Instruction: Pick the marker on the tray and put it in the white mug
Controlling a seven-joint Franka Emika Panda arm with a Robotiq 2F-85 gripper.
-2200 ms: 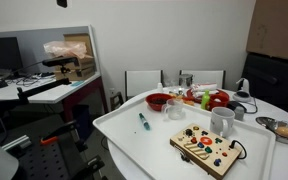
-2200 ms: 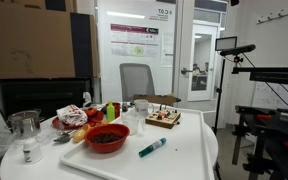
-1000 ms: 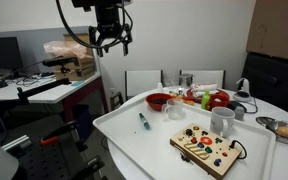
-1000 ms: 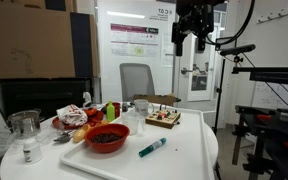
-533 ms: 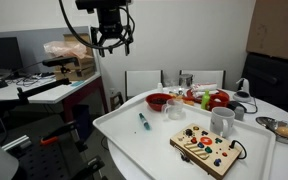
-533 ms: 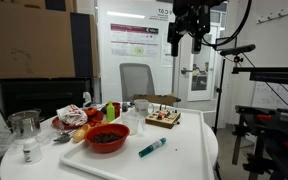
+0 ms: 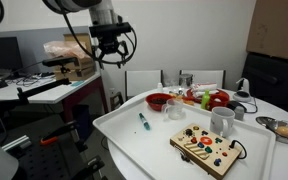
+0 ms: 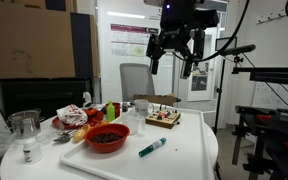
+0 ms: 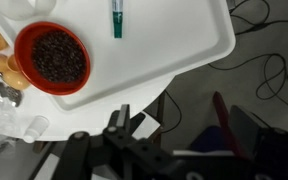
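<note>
My gripper is going to the teal-blue marker next, where it will close on the marker's end nearer the red bowl (image 7: 142, 116) (image 9: 117, 33).
The teal-blue marker (image 7: 142, 122) lies on the large white tray (image 7: 119, 138), near its left part. It also shows in the other exterior view (image 8: 152, 148) and at the top of the wrist view (image 9: 117, 18). The white mug (image 7: 222, 121) stands upright on the tray, behind the wooden board. My gripper (image 7: 112, 55) hangs open and empty in the air, well above the tray and off to the side of the marker; in the other exterior view (image 8: 174, 62) its fingers are spread apart.
A red bowl (image 7: 159, 101) of dark contents, a shorter clear cup (image 7: 176, 109) and a wooden button board (image 7: 209, 148) sit on the tray. Food items and jars crowd the table behind. Office chairs and a desk stand nearby. The tray edge (image 9: 199, 62) overhangs the floor cables.
The arm came into view from above and has moved lower, toward the tray. The marker, mug and other objects have not moved.
</note>
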